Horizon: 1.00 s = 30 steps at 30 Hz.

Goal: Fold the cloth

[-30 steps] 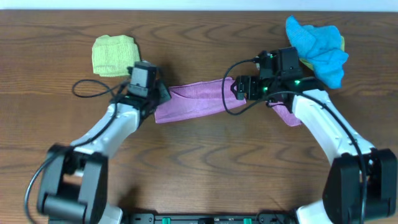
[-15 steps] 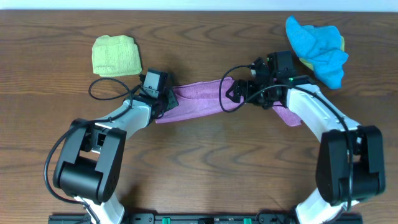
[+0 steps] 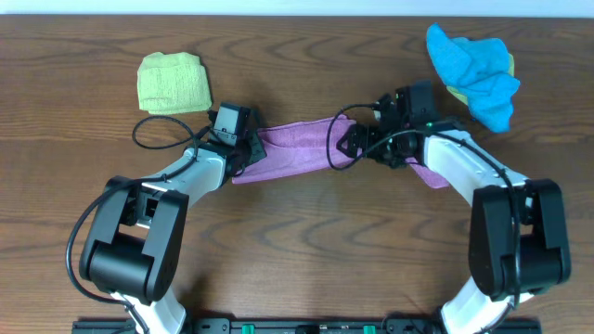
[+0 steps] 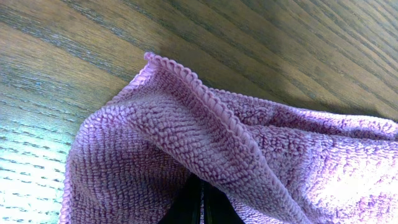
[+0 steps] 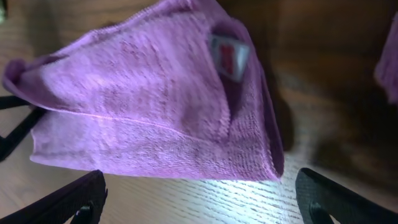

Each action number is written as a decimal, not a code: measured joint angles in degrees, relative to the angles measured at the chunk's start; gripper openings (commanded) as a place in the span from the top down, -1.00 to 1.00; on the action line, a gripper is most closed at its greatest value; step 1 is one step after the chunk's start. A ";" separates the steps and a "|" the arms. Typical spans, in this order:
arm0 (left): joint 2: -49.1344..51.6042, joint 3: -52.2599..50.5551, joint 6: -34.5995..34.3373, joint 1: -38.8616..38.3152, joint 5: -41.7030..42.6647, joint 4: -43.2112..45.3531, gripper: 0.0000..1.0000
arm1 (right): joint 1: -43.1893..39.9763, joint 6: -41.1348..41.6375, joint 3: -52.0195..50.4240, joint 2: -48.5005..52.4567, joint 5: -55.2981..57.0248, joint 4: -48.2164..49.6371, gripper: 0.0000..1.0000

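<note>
The purple cloth's top layer lies bunched over the bottom one, so the robot's right gripper needs to pinch the cloth's edge (image 5: 220,96) by the tag and lift, and then its left gripper should move away, still closed.
A purple cloth (image 3: 292,150) lies bunched in a long strip across the middle of the wooden table. My left gripper (image 3: 249,151) is shut on the cloth's left end; the left wrist view shows the cloth (image 4: 205,155) draped over the closed fingers (image 4: 202,208). My right gripper (image 3: 345,147) is open, low over the table at the cloth's right part. In the right wrist view its fingers (image 5: 202,199) spread wide just in front of the cloth's folded edge (image 5: 155,124), which carries a small tag. A further bit of purple cloth (image 3: 429,173) shows under the right arm.
A folded yellow-green cloth (image 3: 173,83) lies at the back left. A crumpled blue cloth (image 3: 473,63) lies over something yellow at the back right. Black cables loop beside both wrists.
The left gripper moved right and down along the cloth's left end and stayed there. The right gripper shifted slightly left and lower toward the cloth's middle.
</note>
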 measured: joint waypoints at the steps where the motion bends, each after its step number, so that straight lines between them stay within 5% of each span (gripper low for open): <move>1: 0.00 0.00 0.00 0.00 0.00 -0.09 0.89 | 0.00 0.87 -1.14 0.00 0.09 1.33 -0.76; 21: 0.00 0.26 0.00 0.00 -0.02 -0.66 0.89 | 0.33 9.20 -6.51 1.70 -0.74 17.11 -0.50; 25: 0.00 0.28 0.00 0.00 0.00 -0.68 0.89 | 1.25 9.73 -6.19 3.52 -1.36 21.07 -0.18; 30: 0.00 0.33 0.00 0.00 0.00 -0.81 0.88 | 1.77 9.99 -6.32 4.79 0.85 22.88 0.66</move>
